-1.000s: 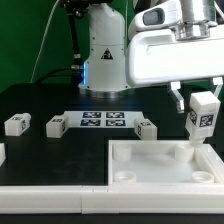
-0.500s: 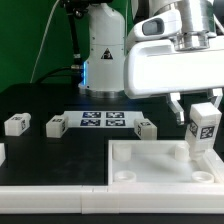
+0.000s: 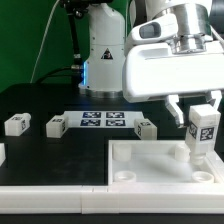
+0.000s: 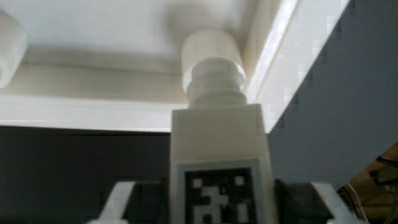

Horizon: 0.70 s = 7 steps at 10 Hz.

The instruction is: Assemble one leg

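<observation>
The robot's gripper should lower the leg into the corner hole of the white tabletop (image 3: 205, 176) (image 4: 212, 52), directly below it, before letting go.
My gripper (image 3: 197, 110) is shut on a leg (image 3: 203, 130), a chunky white block with a black-and-white tag on its side. I hold it roughly upright over the near right corner of the white tabletop (image 3: 150, 172) on the exterior view's right. Its peg end is still a little above the white tabletop's corner. In the wrist view the leg (image 4: 217, 165) fills the middle between my gripper's (image 4: 217, 205) fingers (image 4: 121, 200), and its peg points at the white tabletop.
Three more legs (image 3: 15, 124) (image 3: 56, 125) (image 3: 147, 128) lie on the black table behind the white tabletop. The marker board (image 3: 103, 121) lies between them. The robot base (image 3: 103, 50) stands at the back. Another white piece (image 3: 2, 152) shows at the left edge.
The gripper has come down with the leg towards the white tabletop's corner. The hand keeps about the same angle, and the leg's tag face sits lower than before.
</observation>
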{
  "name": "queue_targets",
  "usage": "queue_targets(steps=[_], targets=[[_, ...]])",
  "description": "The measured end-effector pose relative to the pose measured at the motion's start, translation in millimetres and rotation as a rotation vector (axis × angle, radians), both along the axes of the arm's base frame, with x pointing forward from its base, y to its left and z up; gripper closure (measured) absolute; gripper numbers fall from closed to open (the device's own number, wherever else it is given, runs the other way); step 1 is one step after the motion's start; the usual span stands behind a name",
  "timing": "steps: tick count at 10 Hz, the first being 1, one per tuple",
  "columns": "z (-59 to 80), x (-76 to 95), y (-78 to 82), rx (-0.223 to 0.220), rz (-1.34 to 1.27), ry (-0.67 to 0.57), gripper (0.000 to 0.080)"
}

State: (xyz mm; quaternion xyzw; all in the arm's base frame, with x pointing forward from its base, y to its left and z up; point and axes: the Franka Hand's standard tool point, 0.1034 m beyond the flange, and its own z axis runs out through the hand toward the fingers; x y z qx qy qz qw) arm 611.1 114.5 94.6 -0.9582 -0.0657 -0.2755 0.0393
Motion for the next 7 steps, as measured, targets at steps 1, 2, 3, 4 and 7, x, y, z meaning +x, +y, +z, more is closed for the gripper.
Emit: queue_targets(steps=[1, 2, 3, 4, 7], targets=[[-1.6, 3.0, 1.5, 0.001, 0.001, -0.002, 0.0515], [-4.5, 3.5, 1.1, 0.001, 0.0, 0.0, 0.0515], [-8.0, 3.1, -0.1, 0.0, -0.002, 0.004, 0.0515], [-8.1, 4.4, 0.3, 0.001, -0.002, 0.001, 0.0515], [-9.6, 10.5, 1.0, 0.004, -0.003, -0.025, 0.0515]])
